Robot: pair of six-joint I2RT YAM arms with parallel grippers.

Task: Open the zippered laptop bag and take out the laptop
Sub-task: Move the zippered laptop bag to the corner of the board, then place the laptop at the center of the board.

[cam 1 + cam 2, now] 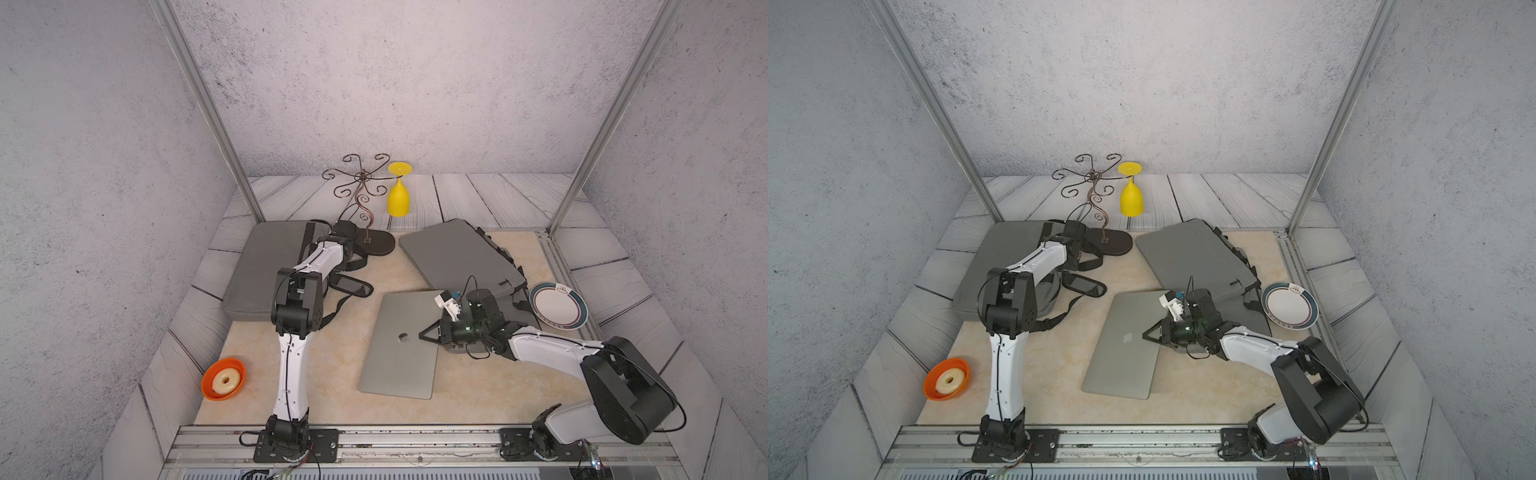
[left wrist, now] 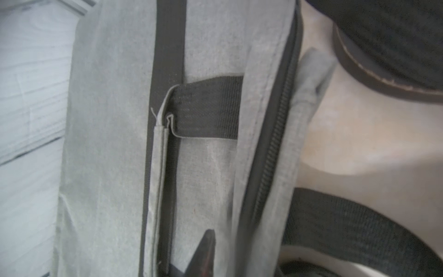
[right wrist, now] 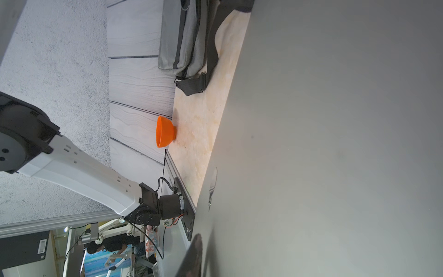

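Observation:
The robot's right gripper will release the closed laptop, which it still holds above the mat, on the beige mat point(image 1: 343, 360) point(image 3: 202, 146) in front of the black straps.
A silver laptop point(image 1: 401, 347) is held closed above the beige mat in both top views, its far corner near the mouth of the grey laptop bag point(image 1: 457, 257) at the back right. My right gripper point(image 1: 423, 334) is shut on the laptop's right edge, with one black finger point(image 3: 195, 251) pressed on the lid point(image 3: 335, 144). A second grey bag point(image 1: 266, 266) lies at the back left. My left gripper point(image 1: 345, 233) hovers over that bag's right edge, beside the zipper point(image 2: 271, 153). Only one of its fingers point(image 2: 207, 249) shows, against the fabric.
A brown wire rack point(image 1: 361, 187) stands at the back on a dark round base point(image 1: 380, 245), with a yellow cup point(image 1: 399, 195) hung upside down on it. A plate point(image 1: 559, 305) lies at the right and an orange bowl point(image 1: 223, 379) with a donut at the front left. Black straps point(image 1: 353, 286) trail from the left bag.

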